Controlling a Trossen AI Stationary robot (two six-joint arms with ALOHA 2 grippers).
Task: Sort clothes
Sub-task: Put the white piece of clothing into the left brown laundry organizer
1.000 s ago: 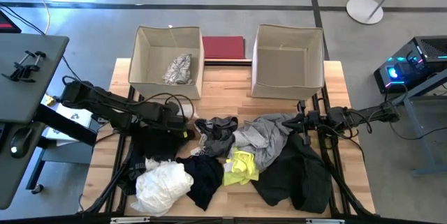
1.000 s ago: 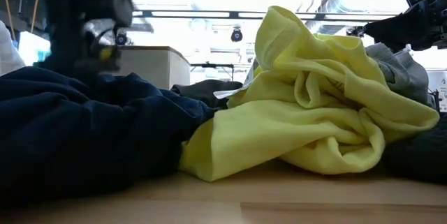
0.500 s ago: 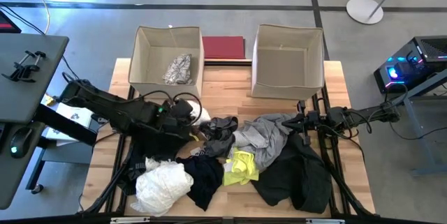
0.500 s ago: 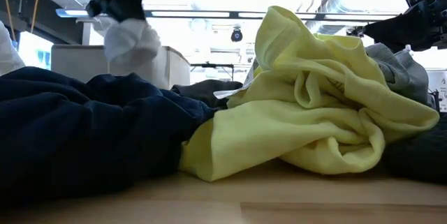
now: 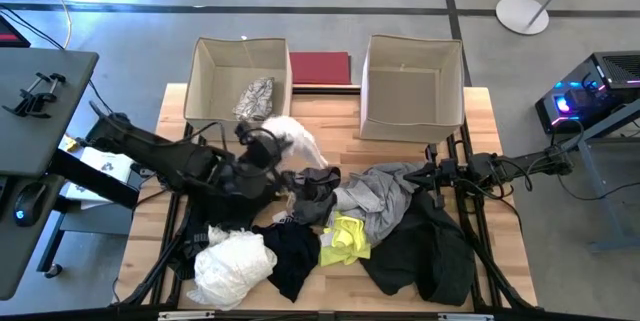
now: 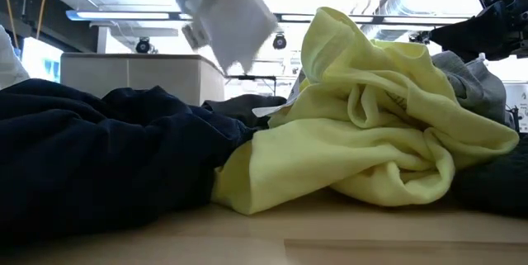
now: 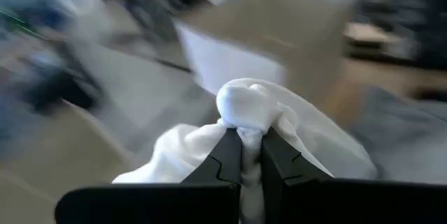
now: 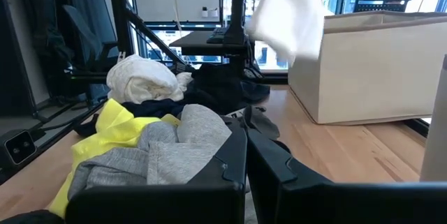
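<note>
Next, my left gripper lets go of the white garment in the beige box (image 5: 225, 103), next to the patterned grey-white garment.
My left gripper (image 5: 266, 145) is shut on a white garment (image 5: 295, 141), held up just in front of the left beige box (image 5: 200, 86). The garment also shows in the low view (image 6: 224, 19) and in the left wrist view (image 7: 258, 112). A patterned grey-white garment (image 5: 256, 99) lies in that box. My right gripper (image 5: 430, 173) is shut at the right edge of the grey garment (image 5: 385, 193), low over the table. Other clothes lie in a pile: white (image 5: 232, 261), black (image 5: 295, 251), neon yellow (image 5: 345, 239) and black (image 5: 425, 246). My left gripper pinches a bunched fold (image 7: 246, 107) of the white garment between its two fingers (image 7: 227, 155). The garment is lifted clear of the pile and hangs loosely around and below the fingers. My right gripper (image 8: 244, 137) sits beside the grey garment (image 8: 174, 147); whether it touches the cloth cannot be told.
The right beige box (image 5: 366, 86) stands open at the back right. A flat dark red board (image 5: 320, 67) lies between the boxes. Bare wood (image 5: 340, 151) shows between the boxes and the pile. A dark grey garment (image 5: 315, 183) lies by the left arm.
My left gripper has risen out of the pile and gone toward the table's far edge and the left box, shut on the white garment. The garment has been lifted clear of the other clothes and swings in the air.
</note>
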